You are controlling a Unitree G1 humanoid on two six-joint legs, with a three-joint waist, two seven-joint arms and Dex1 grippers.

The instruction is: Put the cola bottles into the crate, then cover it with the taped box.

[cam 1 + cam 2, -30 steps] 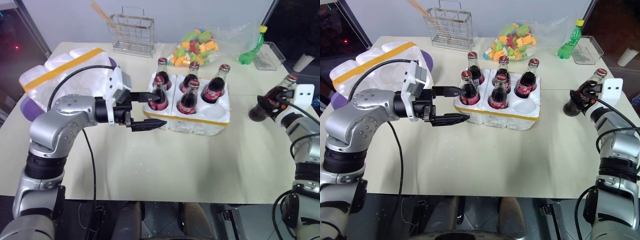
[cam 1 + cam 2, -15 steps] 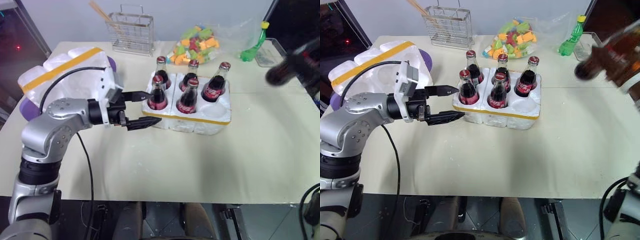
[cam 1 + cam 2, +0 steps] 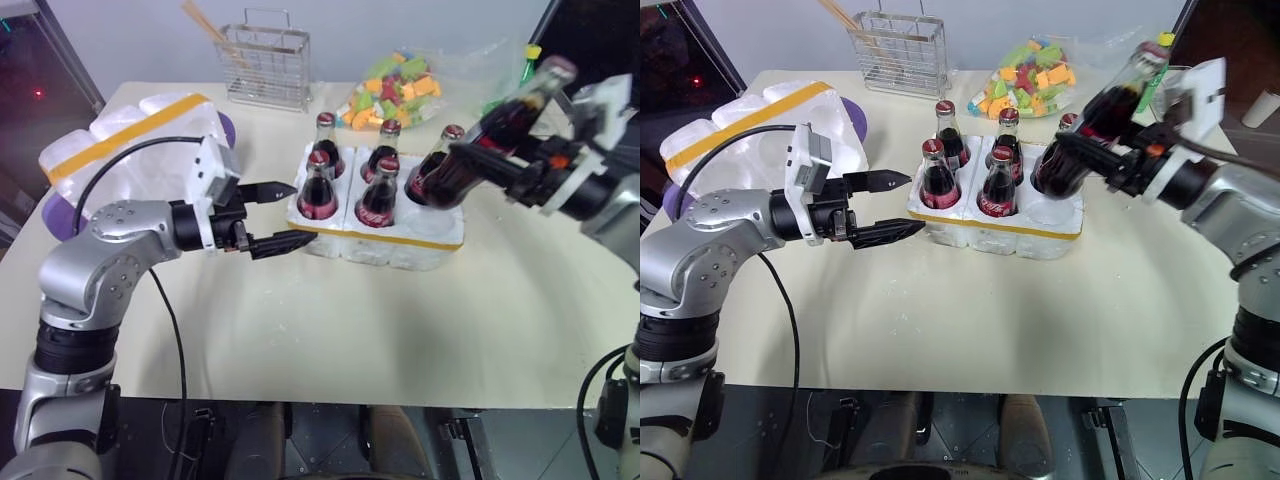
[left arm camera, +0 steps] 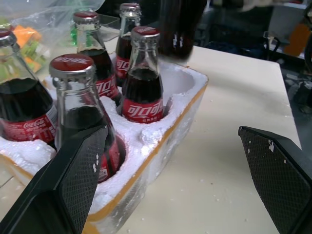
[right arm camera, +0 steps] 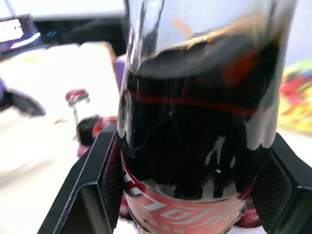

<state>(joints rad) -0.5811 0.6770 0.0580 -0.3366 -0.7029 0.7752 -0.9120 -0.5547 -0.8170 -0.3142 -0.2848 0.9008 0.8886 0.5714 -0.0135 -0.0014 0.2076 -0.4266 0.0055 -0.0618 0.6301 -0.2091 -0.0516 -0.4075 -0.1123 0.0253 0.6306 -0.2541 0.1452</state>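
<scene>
My right gripper has a place to set the cola bottle, the bare front corner hollow of the crate (image 3: pixel 431 226). I need to let go of the bottle there.
The crate (image 3: pixel 380 245) stands mid-table with several cola bottles (image 3: pixel 316 190) upright in its wells; the front right well (image 3: pixel 432 218) is bare. My right gripper (image 3: pixel 1065 160) is shut on another cola bottle (image 3: pixel 480 150), held tilted in the air, its base over the crate's right end. The right wrist view shows that bottle (image 5: pixel 195 126) between the black fingers (image 5: pixel 92 185). My left gripper (image 3: pixel 303 212) is open and empty, level beside the crate's left end; its fingers (image 4: pixel 73 180) have the crate's front edge and bare table between them (image 4: pixel 161 146). The taped box (image 3: pixel 130 140) lies at the back left.
A wire rack (image 3: pixel 262 65) stands at the back, with a bag of coloured blocks (image 3: pixel 395 90) to its right. A green plastic bottle (image 3: pixel 1150 80) is partly hidden behind the held bottle. A purple thing (image 3: pixel 55 215) lies under the taped box.
My right arm has swung the cola bottle up and leftward from the table's right side to above the crate's right end. The left gripper has stayed open beside the crate.
</scene>
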